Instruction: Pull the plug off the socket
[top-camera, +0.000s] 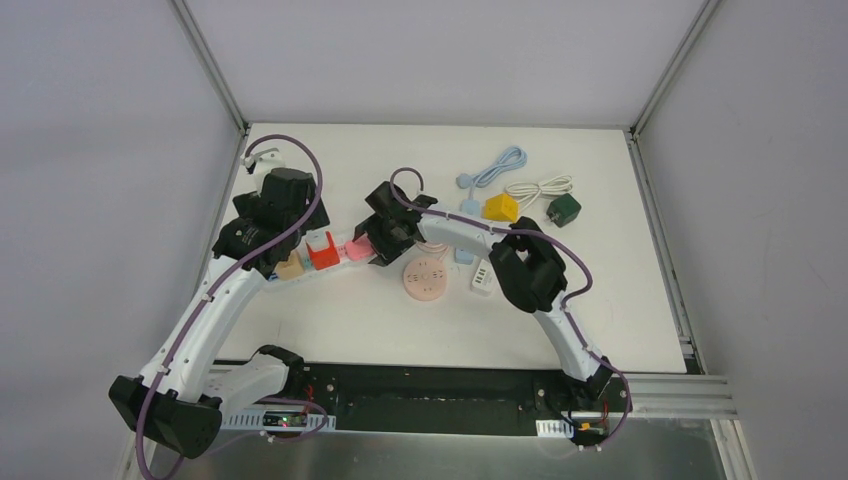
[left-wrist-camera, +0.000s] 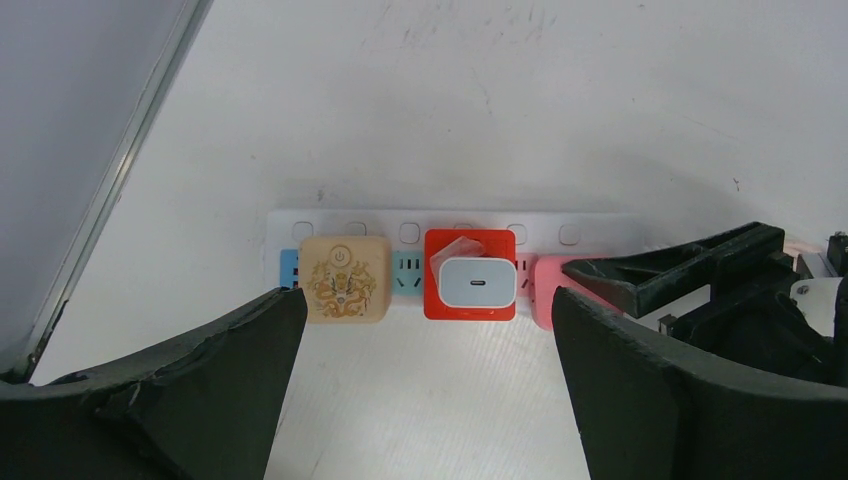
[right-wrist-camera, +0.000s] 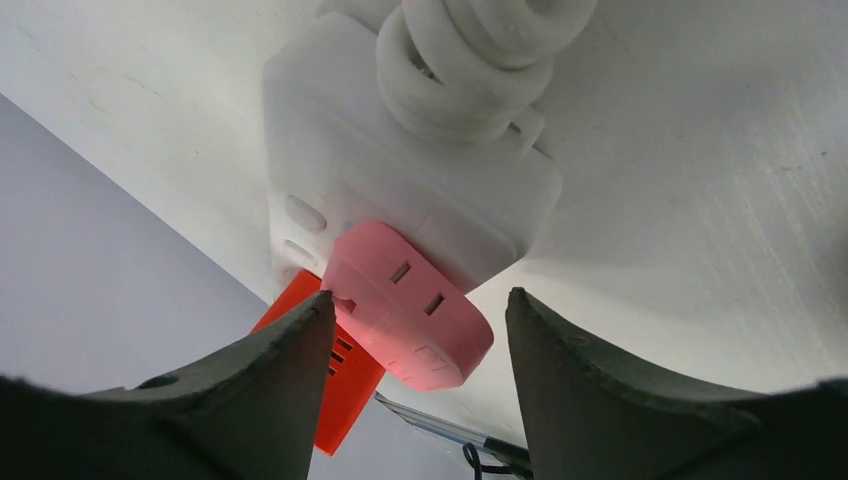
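The pink plug slants between my right gripper's fingers, so I need to take the plug's sides squarely and steady the white power strip (left-wrist-camera: 569, 232) with my left gripper before pulling.
A white power strip (left-wrist-camera: 600, 231) lies on the table with three plugs in it: a beige plug (left-wrist-camera: 346, 279), a red plug (left-wrist-camera: 470, 274) with a white charger face, and a pink plug (left-wrist-camera: 548, 290). In the top view they sit in a row: beige (top-camera: 290, 266), red (top-camera: 323, 250), pink (top-camera: 357, 248). My right gripper (right-wrist-camera: 418, 298) is open and straddles the pink plug (right-wrist-camera: 410, 315), with its left fingertip at the plug's edge. My left gripper (left-wrist-camera: 425, 300) is open and empty, high above the strip and clear of the plugs.
The strip's thick white cord (right-wrist-camera: 470, 60) coils at its end. A round pink socket (top-camera: 426, 277) and a white adapter (top-camera: 482, 280) lie right of the strip. A yellow plug (top-camera: 500, 207), a green plug (top-camera: 563, 210) and blue and white cables (top-camera: 495, 168) lie at the back right.
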